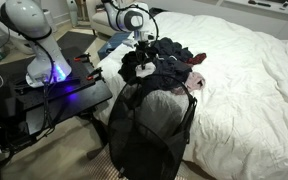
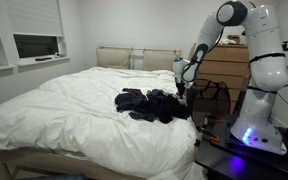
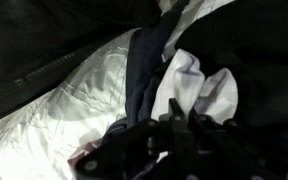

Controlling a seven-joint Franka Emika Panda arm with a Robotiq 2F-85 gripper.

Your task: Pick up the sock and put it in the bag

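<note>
The robot's gripper should release the sock, still lying among dark clothes, over the bag, and the sock will come to rest low inside the black mesh bag (image 1: pixel 139 148).
The sock (image 3: pixel 196 88) is a small white bunched piece of fabric lying among dark clothes, right at my fingertips in the wrist view. My gripper (image 3: pixel 182 116) has its dark fingers drawn close together, and the sock's lower edge runs in between them. In both exterior views the gripper (image 1: pixel 142 42) (image 2: pixel 181 91) is down at the near edge of the heap of dark clothes (image 1: pixel 166 62) (image 2: pixel 150 104). The sock shows in the first of them. The bag (image 1: pixel 124 140) is a tall black mesh bag standing against the bedside, and it also shows in an exterior view (image 2: pixel 215 97).
A larger white cloth (image 1: pixel 160 108) shows through the mesh of the bag. A white-and-pink garment (image 1: pixel 196 81) lies at the heap's edge. The white bed sheet (image 3: pixel 44 115) spreads around the heap. The robot's base stands on a black table (image 1: pixel 54 100) next to the bag.
</note>
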